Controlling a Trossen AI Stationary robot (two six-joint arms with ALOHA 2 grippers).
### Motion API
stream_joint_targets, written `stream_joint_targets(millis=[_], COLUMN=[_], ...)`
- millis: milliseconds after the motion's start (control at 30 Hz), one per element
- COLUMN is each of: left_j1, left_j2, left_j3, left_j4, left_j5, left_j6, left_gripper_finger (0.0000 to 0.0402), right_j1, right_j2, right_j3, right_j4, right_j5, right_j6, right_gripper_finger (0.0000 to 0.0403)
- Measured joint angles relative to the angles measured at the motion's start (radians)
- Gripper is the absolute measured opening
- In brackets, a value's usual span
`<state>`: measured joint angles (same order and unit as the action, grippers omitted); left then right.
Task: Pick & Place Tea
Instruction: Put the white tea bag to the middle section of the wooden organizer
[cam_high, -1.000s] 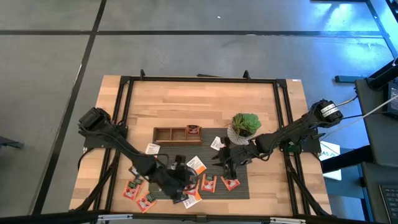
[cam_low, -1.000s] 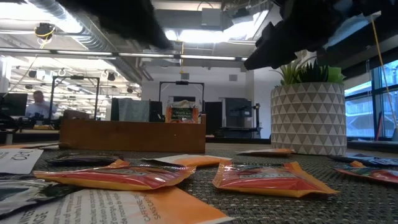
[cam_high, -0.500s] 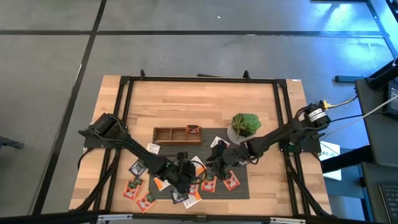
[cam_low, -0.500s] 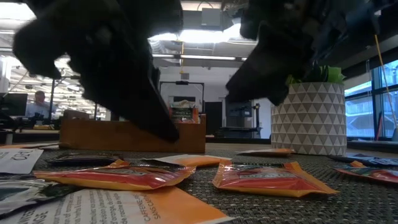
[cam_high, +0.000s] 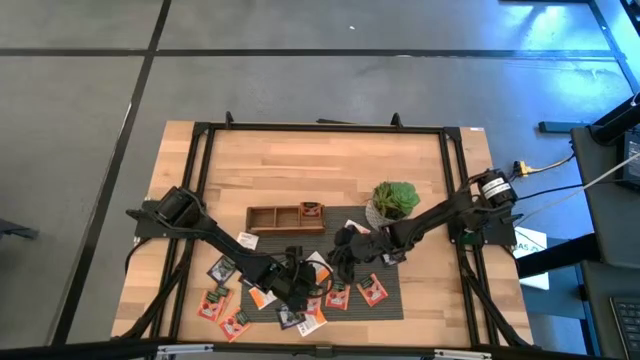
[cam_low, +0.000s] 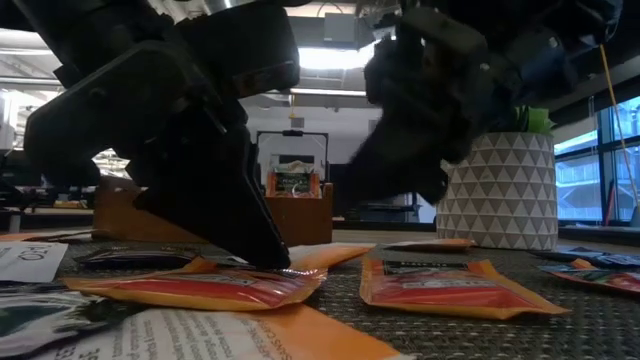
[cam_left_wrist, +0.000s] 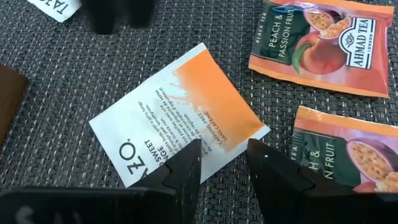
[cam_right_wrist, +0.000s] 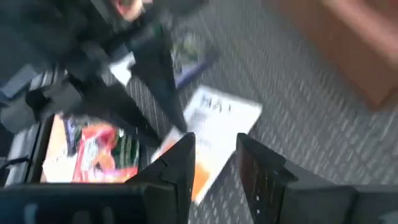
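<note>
Next, I close my left gripper on the loose end (cam_high: 316, 266) (cam_left_wrist: 191, 153) of the white-and-orange sachet between both grippers, once my right gripper is holding it up.
Several tea sachets lie flat on the dark mat (cam_high: 385, 305) near the table's front edge. Some are orange-red (cam_high: 371, 291), some dark (cam_high: 221, 268), some white with orange. One white-and-orange sachet (cam_left_wrist: 186, 106) (cam_right_wrist: 217, 118) lies between both grippers. My left gripper (cam_left_wrist: 224, 158) (cam_high: 303, 283) is open and slants down, its fingertips (cam_left_wrist: 186, 155) at that sachet's near edge. My right gripper (cam_right_wrist: 214, 155) (cam_high: 338, 262) is open and comes at the same sachet from the table's right, low over the mat. My left gripper's fingertips (cam_low: 272, 258) reach down to the mat at the white-and-orange sachet's edge; I cannot tell whether they touch it. My right gripper hangs just above the mat, and its blurred view shows no contact.
Two orange-red sachets (cam_left_wrist: 317, 43) (cam_left_wrist: 348, 162) lie close beside the left fingers. The long wooden tray (cam_high: 272, 216) stands on the mat's back left part, with the potted plant (cam_high: 395, 200) to its right, close to my right arm. Bare wood lies beyond the tray.
Both grippers have come down from well above the mat to just over the sachets. My left gripper has shifted slightly toward the table's right. My right gripper has gone toward the table's left and rolled about its own axis. Neither has opened or shut.
</note>
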<state>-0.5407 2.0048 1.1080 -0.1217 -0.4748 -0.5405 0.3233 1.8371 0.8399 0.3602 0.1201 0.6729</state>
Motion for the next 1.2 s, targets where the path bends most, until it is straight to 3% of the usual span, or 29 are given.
stream_joint_targets(millis=[267,800,1200], left_j1=[-0.001,-0.002,-0.002], left_j2=[0.002,0.005,0.005], left_j3=[-0.002,-0.003,-0.003], left_j4=[-0.002,-0.003,-0.001], left_j5=[-0.006,-0.042,-0.05], left_j6=[0.027,0.013,0.012], left_gripper_finger=[0.0127,0.0128,0.0128], right_j1=[-0.008,-0.01,-0.014], right_j2=[0.074,0.095,0.095], right_j3=[0.0,0.026,0.03], right_j4=[0.008,0.045,0.022], right_j5=[-0.059,-0.175,-0.178], right_j6=[0.265,0.241,0.265], right_gripper_finger=[0.012,0.012,0.0119])
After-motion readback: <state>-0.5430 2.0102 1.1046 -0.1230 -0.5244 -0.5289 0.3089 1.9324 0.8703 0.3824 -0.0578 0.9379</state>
